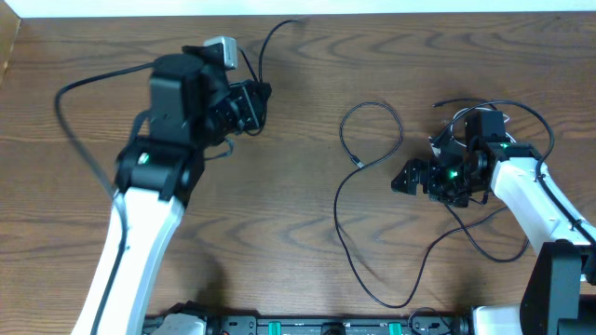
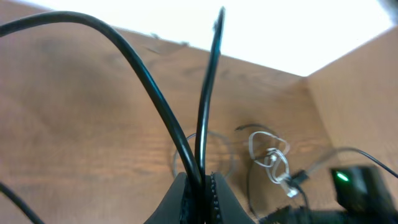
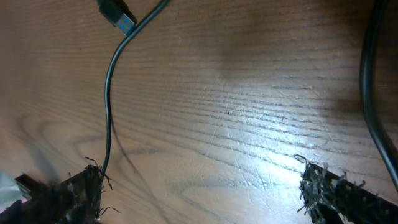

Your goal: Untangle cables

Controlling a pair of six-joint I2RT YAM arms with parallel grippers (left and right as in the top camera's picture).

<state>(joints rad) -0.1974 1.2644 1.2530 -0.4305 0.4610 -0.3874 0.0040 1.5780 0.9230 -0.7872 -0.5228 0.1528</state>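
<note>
The long black cable has a bend in its far loop, and my right gripper needs to next close on it at its far loop's bend (image 1: 401, 139), on the side nearest the right arm.
My left gripper (image 1: 258, 102) is at the back left of the table, shut on a black cable (image 1: 264, 48) that rises toward the far edge. In the left wrist view two strands of this black cable (image 2: 208, 99) are pinched between the jaws of the left gripper (image 2: 203, 190). A white cable (image 2: 270, 157) with a small plug lies coiled farther off. A long black cable (image 1: 368, 135) loops across the middle and trails to the front edge. My right gripper (image 1: 402, 177) stands open just right of that loop. The right gripper (image 3: 202, 193) holds nothing, and a thin black cable (image 3: 109, 93) with a blue-tipped plug (image 3: 118, 14) runs past its left finger (image 3: 68, 196).
A bundle of black cords (image 1: 484, 112) sits around the right arm's wrist. A thicker black cord (image 1: 74, 121) arcs from the left arm toward the left edge. Another thick black cord (image 3: 373, 93) crosses the right side of the right wrist view. The table's far edge (image 1: 391, 13) is close behind.
</note>
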